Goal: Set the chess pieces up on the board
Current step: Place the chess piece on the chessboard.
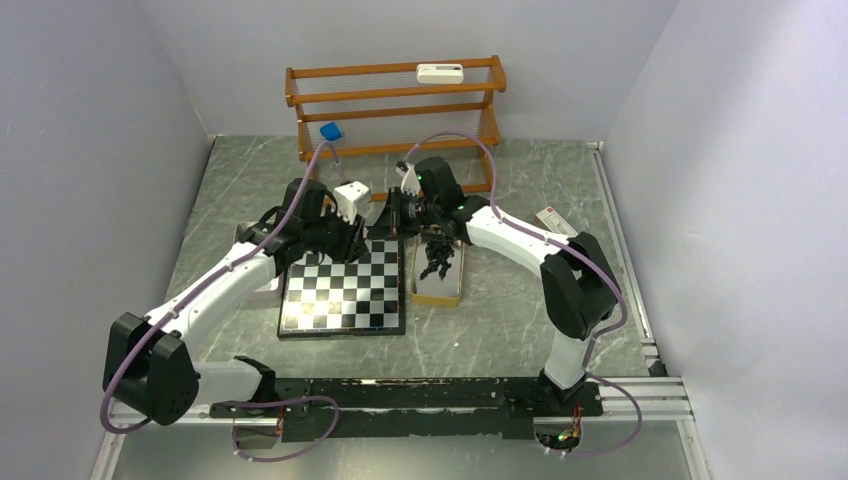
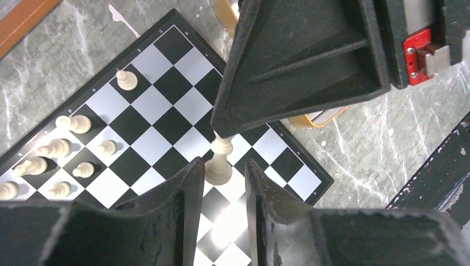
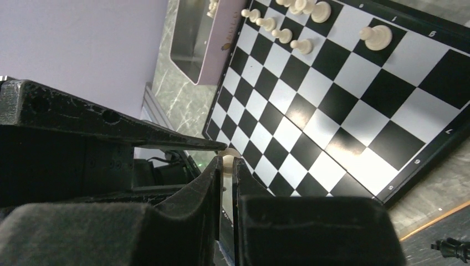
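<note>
Next, my right gripper sets the cream chess piece down on the empty white square (image 1: 352, 236) (image 3: 349, 27) that lies between the back-row cream pieces.
The board (image 1: 340, 300) lies mid-table. My right gripper (image 3: 227, 166) is shut on the head of a cream chess piece (image 3: 228, 153). In the left wrist view that piece (image 2: 219, 169) hangs from the right gripper's tip (image 2: 223, 132) just over the board (image 2: 166, 122), its base between my open left gripper's (image 2: 224, 166) fingertips, close to the left finger (image 2: 188, 183). Both grippers meet over the board's far edge, the left gripper (image 1: 352, 238) beside the right gripper (image 1: 393, 215). Several cream pieces (image 2: 72, 123) stand along one board side, also seen in the right wrist view (image 3: 377, 36). Black pieces (image 1: 437, 255) lie heaped in a tray.
The metal tray (image 1: 437, 298) with the black pieces sits right of the board. A second tray (image 3: 194, 39) lies left of the board, under my left arm. A wooden rack (image 1: 395, 100) stands at the back wall. A small red-and-white box (image 1: 548, 218) lies to the right.
</note>
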Motion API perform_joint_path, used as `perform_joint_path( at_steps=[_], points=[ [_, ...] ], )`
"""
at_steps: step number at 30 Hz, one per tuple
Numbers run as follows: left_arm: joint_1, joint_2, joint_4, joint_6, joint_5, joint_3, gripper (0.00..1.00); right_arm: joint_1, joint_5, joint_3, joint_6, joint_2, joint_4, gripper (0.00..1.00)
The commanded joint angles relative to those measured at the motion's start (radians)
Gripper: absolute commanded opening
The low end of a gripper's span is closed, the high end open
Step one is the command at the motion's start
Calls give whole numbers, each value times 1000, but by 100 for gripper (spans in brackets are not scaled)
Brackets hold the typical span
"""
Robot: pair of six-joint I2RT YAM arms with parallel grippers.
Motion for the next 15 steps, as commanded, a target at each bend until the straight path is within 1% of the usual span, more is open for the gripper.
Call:
perform_joint_path(
  at_steps=[1,5,7,9,10,11,13,14,15],
  points=[
    [-6,10,1,-11,-5,37,40,-12,51,15,-15,15,31,0],
    [-5,13,-9,-25,-39,48,44,-15,101,51,-45,29,12,0],
    [-6,6,-17,-64,-106,51,49,-15,137,72,-71,33,-3,0],
    [-4,-4,-23,-134,-229,52,60,-14,180,86,-90,32,-7,0],
    [0,-11,-24,-163,-281,52,63,-14,198,95,-99,33,-11,0],
    [10,-18,-30,-187,-317,54,69,-15,219,108,-110,35,-19,0],
    [45,-29,-43,-231,-342,63,89,-11,256,145,-139,48,-48,0],
    [73,-42,-45,-252,-343,64,92,-10,279,167,-153,56,-67,0],
    [102,-50,-43,-269,-343,63,93,-9,290,189,-166,65,-85,0]
  ],
)
